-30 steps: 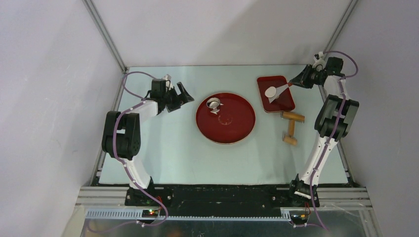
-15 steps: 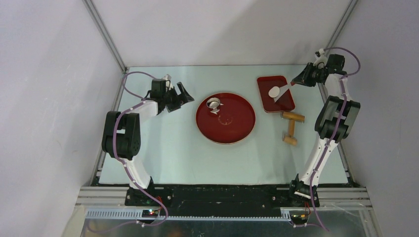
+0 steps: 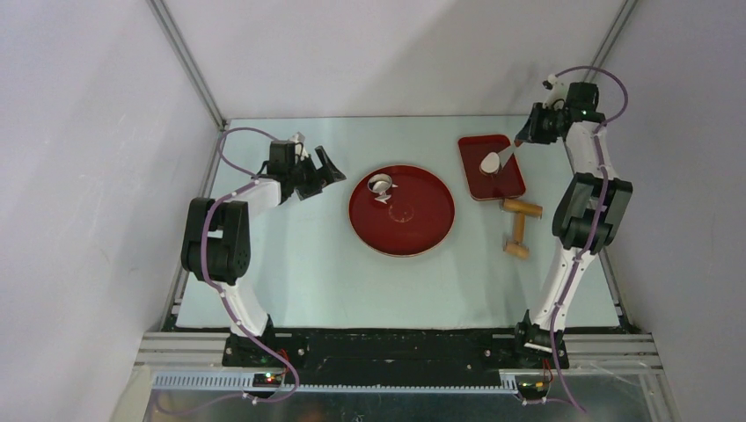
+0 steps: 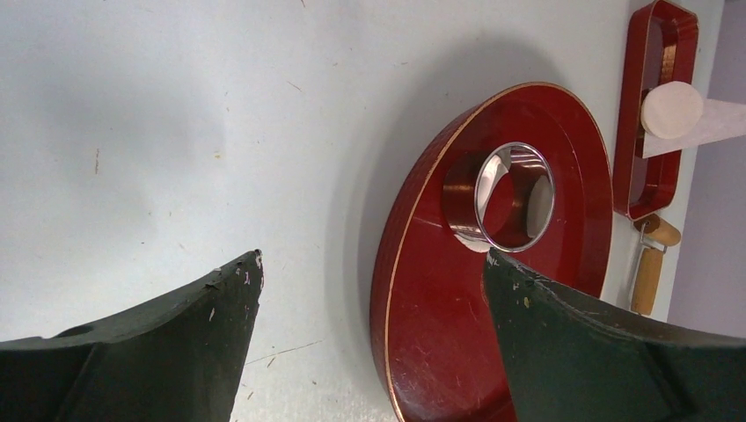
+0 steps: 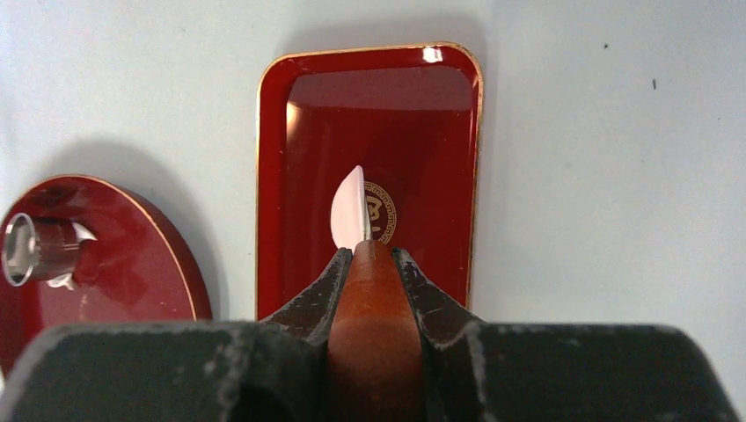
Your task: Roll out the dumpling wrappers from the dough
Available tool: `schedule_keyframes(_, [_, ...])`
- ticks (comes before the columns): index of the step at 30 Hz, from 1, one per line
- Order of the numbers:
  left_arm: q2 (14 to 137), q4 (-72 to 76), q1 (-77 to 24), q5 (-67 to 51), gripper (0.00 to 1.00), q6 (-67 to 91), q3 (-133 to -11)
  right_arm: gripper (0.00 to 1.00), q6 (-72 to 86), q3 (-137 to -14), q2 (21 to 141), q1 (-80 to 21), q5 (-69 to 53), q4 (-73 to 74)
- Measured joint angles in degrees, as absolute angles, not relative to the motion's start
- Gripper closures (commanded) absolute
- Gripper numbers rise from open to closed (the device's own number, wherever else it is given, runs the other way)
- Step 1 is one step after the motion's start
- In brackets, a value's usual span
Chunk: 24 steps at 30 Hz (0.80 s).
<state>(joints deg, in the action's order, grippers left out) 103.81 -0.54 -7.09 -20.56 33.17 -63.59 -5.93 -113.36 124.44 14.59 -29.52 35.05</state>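
Note:
Next, I release the spatula from my right gripper on the table (image 3: 470,245) between the round red plate and the wooden rolling pin. The spatula is now above the rectangular red tray.
A round white dumpling wrapper (image 3: 489,163) rests on the blade of a wooden-handled spatula (image 3: 505,154) above the rectangular red tray (image 3: 508,184). My right gripper (image 3: 526,135) is shut on the spatula handle (image 5: 374,325). In the right wrist view the wrapper (image 5: 349,211) stands nearly edge-on over the tray (image 5: 281,176). White dough scraps (image 3: 385,198) lie by the metal ring cutter (image 3: 380,184) on the round red plate (image 3: 413,227). My left gripper (image 3: 330,171) is open and empty, left of the plate (image 4: 440,334), pointing at the cutter (image 4: 515,198).
A wooden rolling pin (image 3: 519,227) lies on the table just in front of the rectangular tray. The frame posts and side walls stand close behind both arms. The table's back edge runs right behind the tray.
My right wrist has lifted toward the back and turned. The spatula blade now tilts steeply, with the wrapper still on it over the tray. The left arm has not moved.

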Motion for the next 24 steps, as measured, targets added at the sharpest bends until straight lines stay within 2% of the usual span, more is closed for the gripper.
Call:
schedule_keyframes(8, [103.81,-0.54,-7.09,-21.21,0.02,33.17,-63.59,1.00,-10.07,-113.36,122.30,10.52,-21.26,36.03])
schedule_keyframes(17, [103.81,-0.54,-7.07,-21.23,0.02,33.21,-63.59,1.00,-14.94,-113.36,120.60,10.61,-10.20,36.53])
schedule_keyframes(24, [103.81,-0.54,-7.05,-21.28,0.02,33.56,-63.59,1.00,-16.27,-113.40,120.31,10.61,-7.53,37.43])
